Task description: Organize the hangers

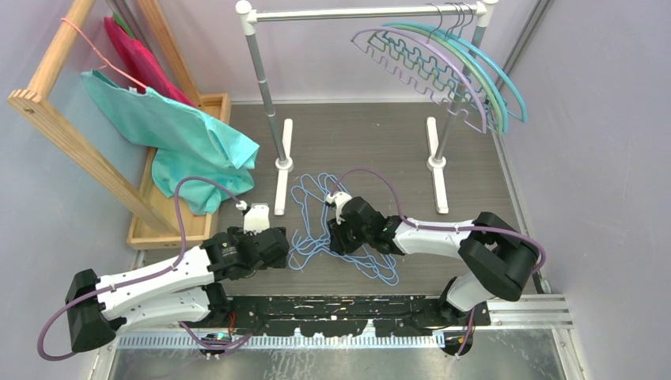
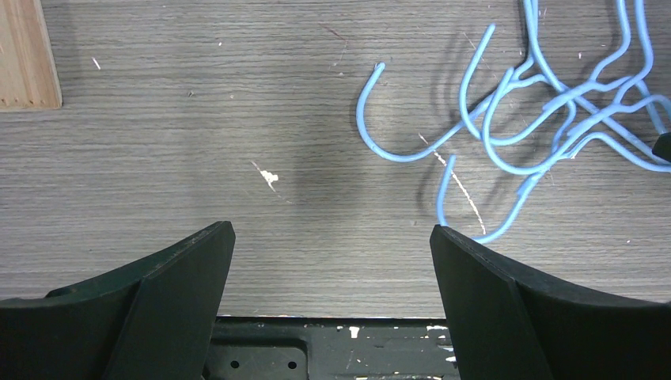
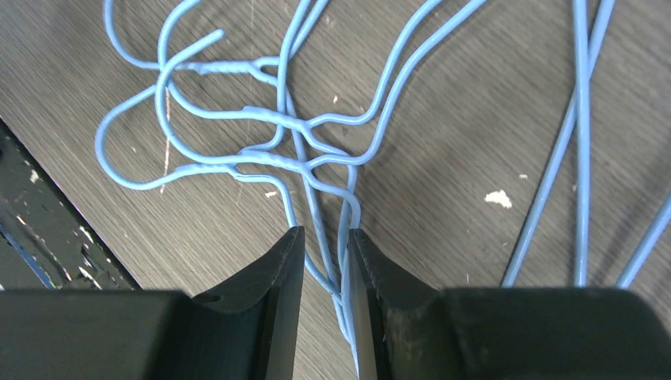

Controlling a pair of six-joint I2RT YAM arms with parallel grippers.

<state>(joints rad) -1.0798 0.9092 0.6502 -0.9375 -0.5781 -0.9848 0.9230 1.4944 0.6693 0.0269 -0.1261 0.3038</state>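
Note:
I need to open my right gripper and take only the top hanger's side (image 3: 342,193), because wires of several hangers run together through its fingers.
A tangle of light-blue wire hangers (image 1: 312,237) lies on the dark wood floor between my two arms. Their hooks (image 2: 506,111) show at the upper right of the left wrist view. My right gripper (image 1: 342,237) is down in the pile. Its jaws (image 3: 326,237) stand a narrow gap apart around a few hanger wires (image 3: 348,214), which lean on the right finger; floor shows between wires and left finger. My left gripper (image 2: 332,237) is wide open over bare floor just left of the hooks. Larger teal, green and purple arched hangers (image 1: 443,63) hang on the rail.
The metal clothes rack (image 1: 356,13) stands at the back on two white feet. At the left, a wooden frame (image 1: 71,134) carries a pink hanger (image 1: 95,47) with a teal garment (image 1: 182,134), over a wooden tray (image 1: 214,107). Walls close in on both sides.

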